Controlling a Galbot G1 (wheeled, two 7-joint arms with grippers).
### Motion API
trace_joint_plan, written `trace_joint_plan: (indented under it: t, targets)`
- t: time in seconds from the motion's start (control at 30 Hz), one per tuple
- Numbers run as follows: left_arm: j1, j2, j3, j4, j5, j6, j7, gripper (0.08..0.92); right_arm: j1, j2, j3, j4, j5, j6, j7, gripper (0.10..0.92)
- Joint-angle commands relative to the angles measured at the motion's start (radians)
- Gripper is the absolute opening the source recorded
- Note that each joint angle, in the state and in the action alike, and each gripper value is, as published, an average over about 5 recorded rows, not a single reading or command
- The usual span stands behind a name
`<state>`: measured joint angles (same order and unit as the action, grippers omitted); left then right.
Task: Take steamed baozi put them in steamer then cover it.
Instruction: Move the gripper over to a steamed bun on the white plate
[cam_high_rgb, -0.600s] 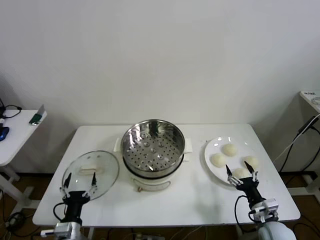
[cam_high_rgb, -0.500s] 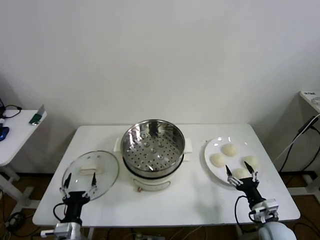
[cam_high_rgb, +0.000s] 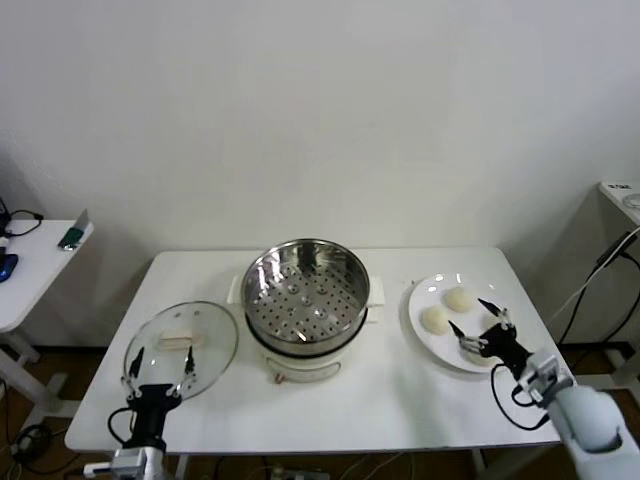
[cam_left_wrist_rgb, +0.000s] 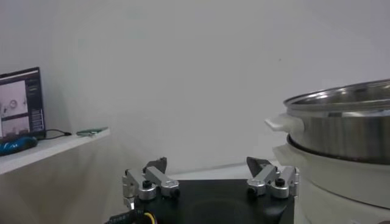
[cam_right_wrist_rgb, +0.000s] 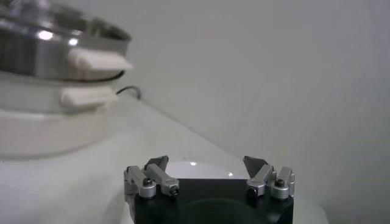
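The robot's right gripper needs to next close around the sides of the steamed baozi (cam_high_rgb: 459, 299) nearest to the white plate's far edge.
The steamer (cam_high_rgb: 305, 300), a shiny steel pot with a perforated tray on a white base, stands uncovered at the table's middle. Its side also shows in the left wrist view (cam_left_wrist_rgb: 344, 125) and the right wrist view (cam_right_wrist_rgb: 52, 36). The glass cover (cam_high_rgb: 182, 343) lies flat to its left. Two steamed baozi (cam_high_rgb: 459, 298) (cam_high_rgb: 435, 319) show on the white plate (cam_high_rgb: 430, 343) at the right. My right gripper (cam_high_rgb: 468, 316) hangs open over the plate's near right part, pointing toward the steamer and hiding what lies under it. My left gripper (cam_high_rgb: 162, 355) stands open at the cover's near edge, holding nothing.
The white table (cam_high_rgb: 400, 405) carries everything. A side table (cam_high_rgb: 30, 265) with a phone (cam_high_rgb: 70, 237) stands far left, and its shelf edge (cam_left_wrist_rgb: 55, 146) shows in the left wrist view. Cables hang at the right edge (cam_high_rgb: 600, 270). The wall is close behind.
My right arm has swung out to the right and its gripper has turned toward the steamer, rising over the plate's near right part. The left arm has not moved.
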<state>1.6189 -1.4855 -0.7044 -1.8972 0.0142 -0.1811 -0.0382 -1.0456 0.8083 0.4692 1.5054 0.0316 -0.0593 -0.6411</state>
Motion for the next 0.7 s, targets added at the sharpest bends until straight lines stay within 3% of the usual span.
trace_joint_plan:
  t: [0.03, 0.3, 0.53, 0.7]
  targets:
    - [0.0, 0.003, 0.001, 0.006, -0.002, -0.002, -0.006, 0.823, 0.541, -0.252, -0.407, -0.305, -0.141, -0.006, -0.431, 0.823]
    - [-0.009, 0.01, -0.004, 0.027, -0.008, 0.0, -0.012, 0.823, 1.056, -0.122, -0.923, -0.656, -0.221, 0.136, -0.605, 0.823]
    - [-0.023, 0.013, -0.009, 0.041, -0.038, 0.019, -0.041, 0.823, 1.193, 0.053, -1.089, -0.884, -0.29, 0.184, -0.608, 0.823]
    - [-0.027, 0.023, -0.018, 0.046, -0.056, 0.031, -0.045, 0.823, 1.211, 0.13, -1.145, -0.948, -0.301, 0.18, -0.597, 0.823]
